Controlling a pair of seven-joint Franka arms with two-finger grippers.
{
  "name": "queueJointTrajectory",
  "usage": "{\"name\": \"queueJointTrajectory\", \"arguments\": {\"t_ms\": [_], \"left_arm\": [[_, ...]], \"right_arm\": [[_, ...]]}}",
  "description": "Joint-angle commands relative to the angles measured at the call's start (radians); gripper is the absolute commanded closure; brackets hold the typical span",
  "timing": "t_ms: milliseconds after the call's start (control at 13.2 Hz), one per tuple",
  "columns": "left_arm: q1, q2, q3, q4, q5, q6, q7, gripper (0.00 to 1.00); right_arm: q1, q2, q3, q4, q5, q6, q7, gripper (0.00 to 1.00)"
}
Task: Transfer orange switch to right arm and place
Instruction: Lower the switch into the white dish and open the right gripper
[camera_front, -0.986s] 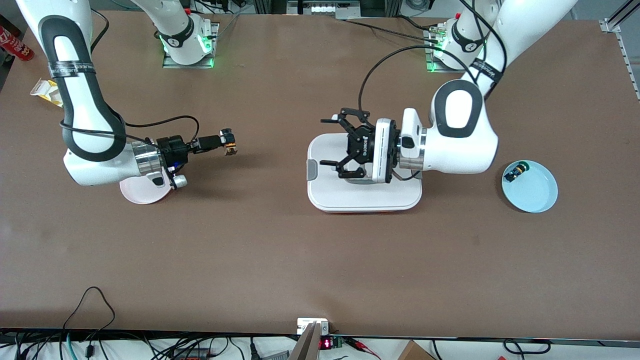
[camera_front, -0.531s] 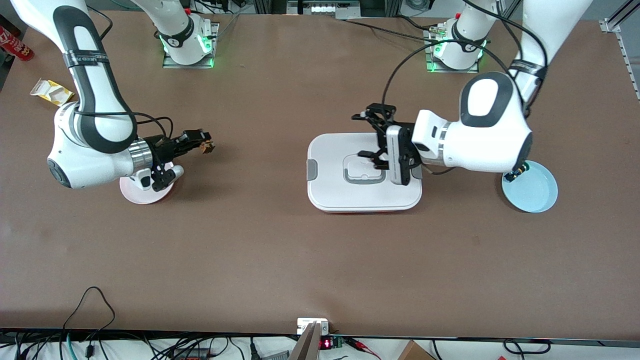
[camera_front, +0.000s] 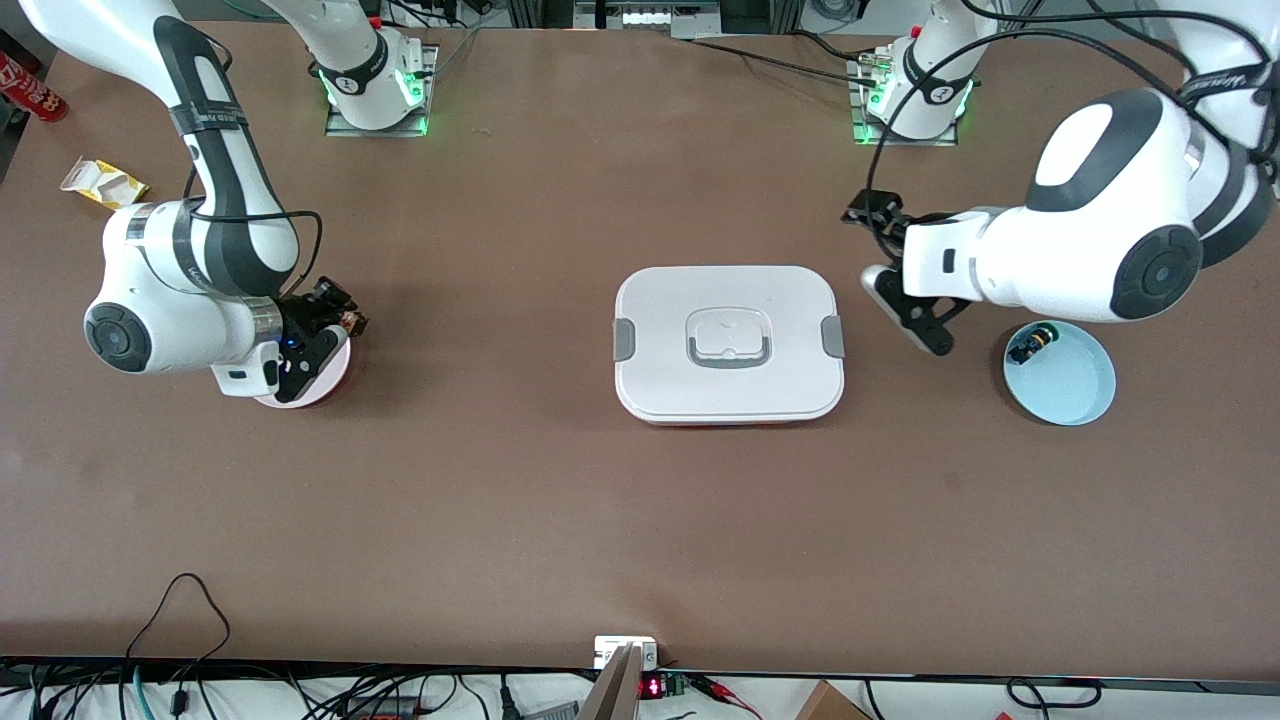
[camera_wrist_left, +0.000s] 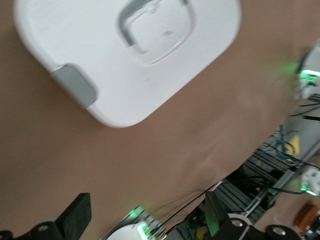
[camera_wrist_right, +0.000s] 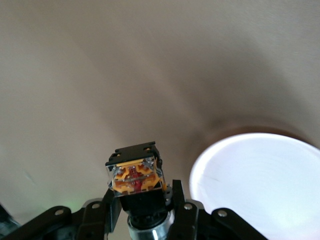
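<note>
My right gripper needs to set the orange switch down in the middle of the pink plate (camera_front: 293, 352) (camera_wrist_right: 263, 197), where I am to place it.
My right gripper (camera_front: 340, 318) is shut on the orange switch (camera_front: 350, 322) and holds it over the edge of the pink plate (camera_front: 325, 385) at the right arm's end of the table. In the right wrist view the switch (camera_wrist_right: 136, 175) sits between the fingers (camera_wrist_right: 175, 192), its black body clamped and its orange and brass terminal end pointing away from the gripper (camera_wrist_right: 144, 197). The plate (camera_wrist_right: 250, 185) lies just beside it there. My left gripper (camera_front: 890, 275) is open and empty, between the white container and the blue plate. It also shows open in the left wrist view (camera_wrist_left: 145, 215).
A white lidded container (camera_front: 728, 340) with grey clips stands mid-table and shows in the left wrist view (camera_wrist_left: 125, 45). A light blue plate (camera_front: 1075, 385) holds a green-capped black button (camera_front: 1030, 345). A yellow carton (camera_front: 100, 182) and a red can (camera_front: 30, 90) lie at the right arm's end.
My right arm has swung the switch from mid-air over the bare table back to the pink plate's edge. My left gripper has pulled away from over the white container toward the blue plate.
</note>
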Motion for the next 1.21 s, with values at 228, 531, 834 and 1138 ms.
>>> {"name": "queueJointTrajectory", "arguments": {"t_ms": [228,531,834,1138], "left_arm": [[-0.009,-0.013,-0.014,0.014,0.427,-0.025,-0.193,0.0],[-0.07,-0.072,0.113,0.091,0.474,0.036,-0.196,0.0],[-0.295,-0.281,0.565,-0.086,0.197,0.259,-0.193,0.0],[-0.328,-0.381,0.641,-0.234,0.199,0.359,-0.196,0.0]], "right_arm": [[-0.072,-0.009,0.01,-0.063,-0.166,0.141,-0.211,0.79],[-0.11,-0.005,0.01,-0.146,-0.202,0.325,-0.455,0.79],[-0.146,0.017,0.01,-0.201,-0.263,0.435,-0.486,0.79],[-0.164,0.025,0.01,-0.279,-0.268,0.542,-0.486,0.79]]}}
